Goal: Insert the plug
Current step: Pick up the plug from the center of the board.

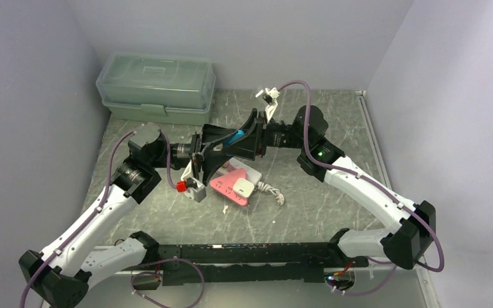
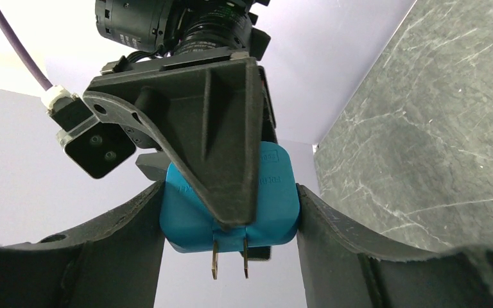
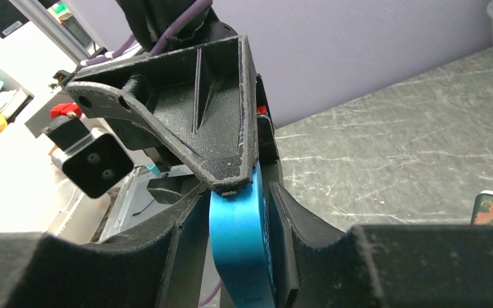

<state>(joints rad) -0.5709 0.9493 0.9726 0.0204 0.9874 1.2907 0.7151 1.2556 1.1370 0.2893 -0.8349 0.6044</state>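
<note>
The blue plug slants in my right fingers; they should open, square up and close on the plug's broad sides [image 2: 277, 199] before taking it over.
Above the middle of the table, a flat blue plug [image 1: 234, 136] hangs between both grippers. In the left wrist view the plug [image 2: 186, 215] points two brass prongs [image 2: 215, 260] downward, and my left gripper [image 2: 230, 196] presses on its two narrow edges. In the right wrist view my right gripper [image 3: 234, 205] has its fingers still open around the broad faces of the plug [image 3: 234, 247]. In the top view the left gripper [image 1: 221, 146] and the right gripper [image 1: 247, 138] meet tip to tip. Below them a pink socket block [image 1: 228, 183] lies flat with a white adapter [image 1: 244, 188] in it.
A pale green lidded box [image 1: 157, 86] stands at the back left of the grey marbled table [image 1: 334, 115]. A white coiled cord [image 1: 271, 191] runs right from the pink block. Purple walls close in on the left, back and right.
</note>
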